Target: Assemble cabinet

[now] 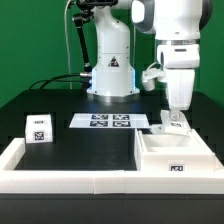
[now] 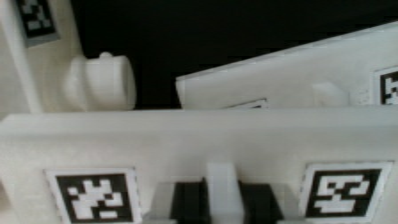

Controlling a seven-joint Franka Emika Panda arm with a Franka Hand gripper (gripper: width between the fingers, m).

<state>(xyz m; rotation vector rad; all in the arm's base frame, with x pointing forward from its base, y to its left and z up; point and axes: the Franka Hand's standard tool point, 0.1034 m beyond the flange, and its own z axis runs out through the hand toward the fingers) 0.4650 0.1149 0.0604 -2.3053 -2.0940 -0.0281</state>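
Observation:
My gripper should release the white cabinet piece over one half of the open white cabinet body (image 1: 176, 132).
In the exterior view my gripper (image 1: 175, 116) hangs at the right, just behind the open white cabinet body (image 1: 176, 156), and is shut on a white cabinet piece (image 1: 176, 124). In the wrist view the gripper (image 2: 221, 197) has its black fingers (image 2: 185, 203) closed on a thin white ridge of that piece (image 2: 196, 140), which carries a tag (image 2: 89, 197) on either side of the ridge. Beyond it lie a white part with a round knob (image 2: 105, 78) and another tagged white panel (image 2: 294, 85). A small white tagged block (image 1: 38, 127) stands at the exterior view's left.
The marker board (image 1: 103, 121) lies flat in front of the robot base (image 1: 110, 75). A low white border frame (image 1: 60, 178) runs along the left and front of the black table. Black cables trail behind the base.

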